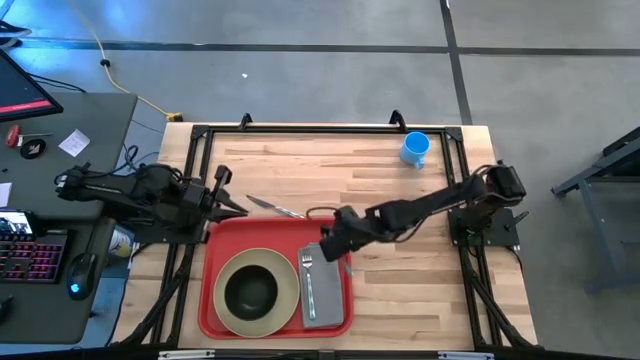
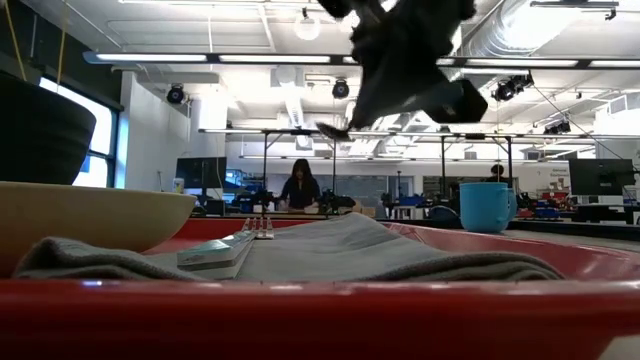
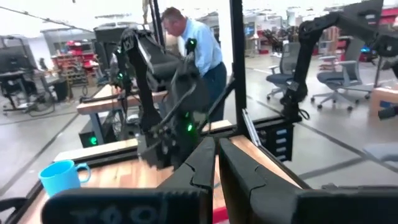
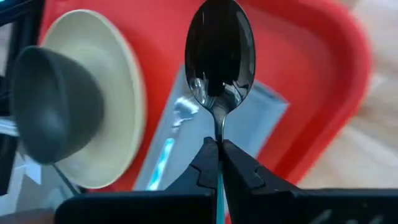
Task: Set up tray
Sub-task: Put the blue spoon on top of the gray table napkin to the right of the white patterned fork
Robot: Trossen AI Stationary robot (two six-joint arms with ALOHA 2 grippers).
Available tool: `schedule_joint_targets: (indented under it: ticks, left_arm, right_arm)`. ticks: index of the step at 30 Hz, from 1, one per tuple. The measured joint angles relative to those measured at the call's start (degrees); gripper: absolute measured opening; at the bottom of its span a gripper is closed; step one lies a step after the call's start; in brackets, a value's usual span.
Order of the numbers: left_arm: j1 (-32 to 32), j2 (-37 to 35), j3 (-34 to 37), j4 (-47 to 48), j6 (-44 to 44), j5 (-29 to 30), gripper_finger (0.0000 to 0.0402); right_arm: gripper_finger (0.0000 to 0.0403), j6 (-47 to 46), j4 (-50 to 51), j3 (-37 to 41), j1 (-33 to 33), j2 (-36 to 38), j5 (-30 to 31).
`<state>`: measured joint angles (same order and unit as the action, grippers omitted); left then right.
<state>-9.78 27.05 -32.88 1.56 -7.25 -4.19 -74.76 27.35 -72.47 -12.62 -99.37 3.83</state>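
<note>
I should use my right gripper to set the spoon down on the grey napkin (image 1: 324,290) (image 4: 200,165) next to the fork, away from the cream plate.
The red tray (image 1: 228,250) lies at the table's near middle. It carries a cream plate (image 1: 288,290) with a dark bowl (image 1: 250,290), and a grey napkin (image 1: 325,300) with a fork (image 1: 309,280) on top. My right gripper (image 4: 219,144) hovers over the tray's far right corner (image 1: 333,243), shut on a metal spoon (image 4: 221,50). The spoon's bowl hangs above the napkin (image 4: 261,112). My left gripper (image 1: 238,206) waits at the table's left, just beyond the tray's far left corner, its fingers (image 3: 205,165) together and nothing between them. My right gripper pinches the spoon's thin handle (image 4: 218,132) between its two fingers, close behind the spoon's bowl. The spoon runs on in line with the fingers, bowl foremost. The fingers slant down from the table's right side. The spoon is lifted clear above the tray.
A knife (image 1: 275,207) lies on the bare wood just beyond the tray's far rim. A blue mug (image 1: 415,148) stands at the far right of the table. Bare wood stretches between the mug and the tray. People show in the room beyond the table.
</note>
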Motion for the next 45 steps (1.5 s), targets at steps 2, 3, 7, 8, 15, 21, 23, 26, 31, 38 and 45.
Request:
schedule_joint_targets:
  ticks: [2, 3, 7, 8, 15, 21, 23, 26, 31, 38, 45]
  left_arm:
    - [0.0, -0.7, 0.0, 1.2, 0.0, -0.6, 0.0056]
    - [0.0, -1.0, 0.0, 1.6, 0.0, -0.7, 0.0056]
    - [0.0, -2.7, 0.0, 2.1, -0.1, -0.8, 0.0056]
    - [0.0, -3.0, 0.0, 2.1, -0.1, -0.9, 0.0056]
    - [0.0, -4.6, 0.0, 3.7, -1.4, -1.4, 0.0056]
    - [0.0, -6.0, 0.0, 5.5, -3.0, -1.4, 0.0056]
    - [0.0, -6.7, -0.4, 7.0, -3.4, -1.4, 0.0056]
    - [0.0, -7.7, -1.7, 9.8, -3.5, -1.4, 0.0056]
    - [0.0, -9.4, -2.4, 12.0, -3.4, -3.2, 0.0056]
    - [0.0, -9.2, -2.4, 11.6, -2.8, -4.5, 0.0056]
    - [0.0, -9.2, -2.4, 11.5, -2.6, -5.9, 0.0056]
  right_arm:
    - [0.0001, -1.8, 0.0, -2.0, -1.7, -1.3, 1.8]
    - [0.0001, -2.7, 0.0, -3.1, -2.5, -2.0, 3.2]
    - [0.0000, -7.4, 0.1, -7.3, -4.5, -6.7, 6.6]
    - [0.0000, -8.7, 0.4, -8.3, -4.9, -8.2, 6.8]
    - [0.0000, -17.5, 3.2, -16.0, -6.5, -17.8, 6.0]
    - [0.0000, -23.4, 5.3, -21.8, -8.4, -21.6, 8.0]
    - [0.0000, -25.4, 5.2, -22.4, -9.0, -22.7, 8.2]
    - [0.0000, -27.7, 5.4, -23.2, -9.7, -24.9, 7.9]
    - [0.0000, -29.8, 5.4, -25.0, -10.1, -28.5, 5.6]
    - [0.0000, -30.0, 15.2, -27.7, -10.0, -28.9, 5.6]
    - [0.0000, -28.9, 16.3, -28.4, -9.6, -28.8, 7.2]
